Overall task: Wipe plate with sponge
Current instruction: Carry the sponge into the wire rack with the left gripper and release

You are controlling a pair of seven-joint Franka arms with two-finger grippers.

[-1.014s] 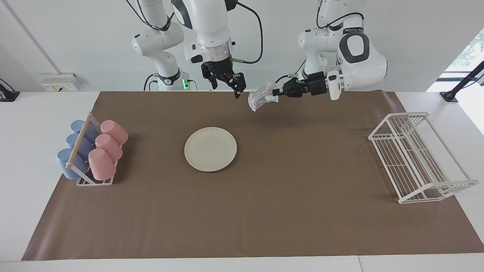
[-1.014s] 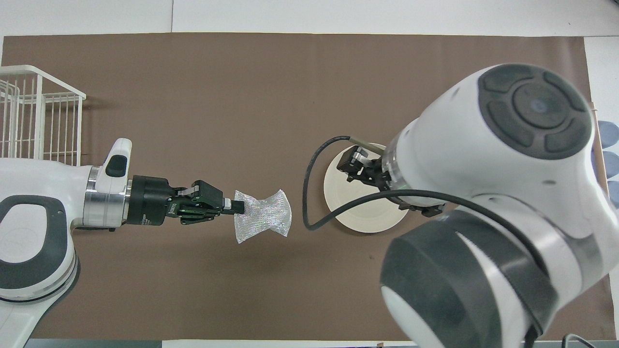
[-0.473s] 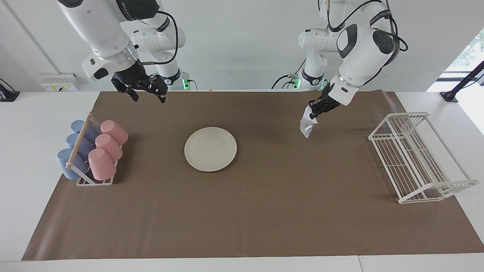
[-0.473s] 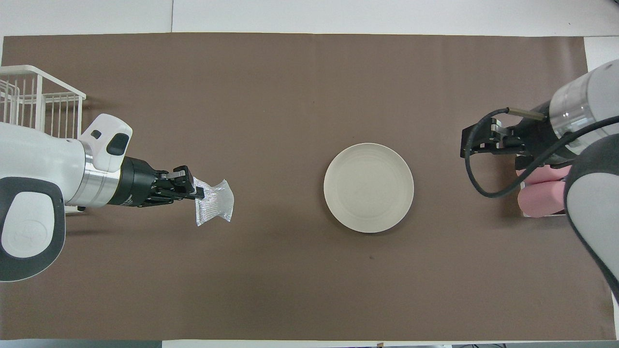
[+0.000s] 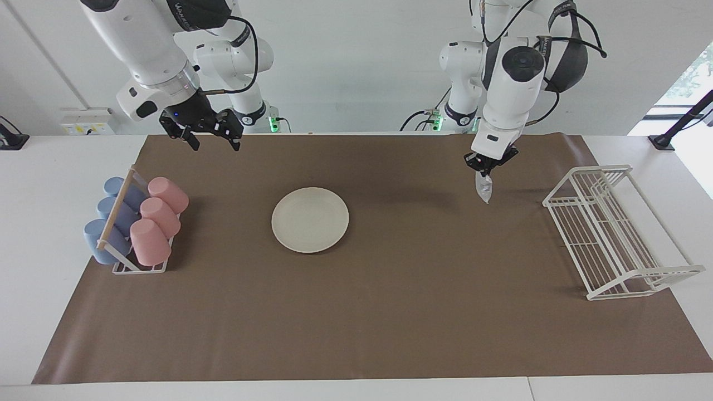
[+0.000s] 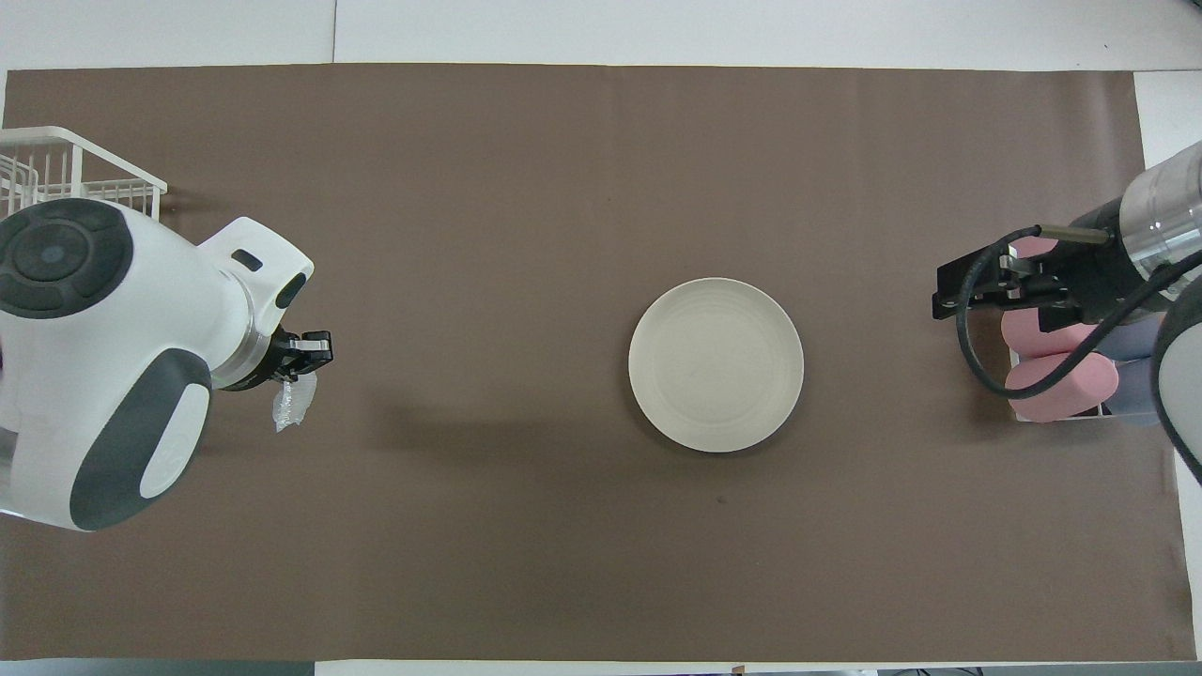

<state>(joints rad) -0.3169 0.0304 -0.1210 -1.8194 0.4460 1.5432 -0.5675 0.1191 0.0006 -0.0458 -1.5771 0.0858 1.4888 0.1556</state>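
The silvery sponge, now hanging over the brown mat, will be let go by my left gripper in the white wire dish rack (image 6: 43, 238) on the edge of the brown mat.
The cream-white plate (image 5: 310, 219) (image 6: 716, 364) lies flat on the brown mat, near its middle. The silvery sponge (image 5: 483, 189) (image 6: 290, 407) hangs limp from my left gripper (image 5: 486, 169) (image 6: 299, 361), which points down and is shut on its top edge, in the air over the mat between the plate and the wire rack. My right gripper (image 5: 213, 139) (image 6: 958, 300) is open and holds nothing; it hovers high above the mat, close to the cup rack.
A small rack with pink cups (image 5: 157, 214) and blue cups (image 5: 114, 218) sits at the right arm's end of the mat. A white wire dish rack (image 5: 610, 228) (image 6: 56, 174) stands at the left arm's end. The brown mat (image 5: 367, 312) covers the table.
My left gripper has swung away from the plate toward the wire rack and turned to point down, the sponge still in it. My right gripper has drawn away from over the plate to the cup rack.
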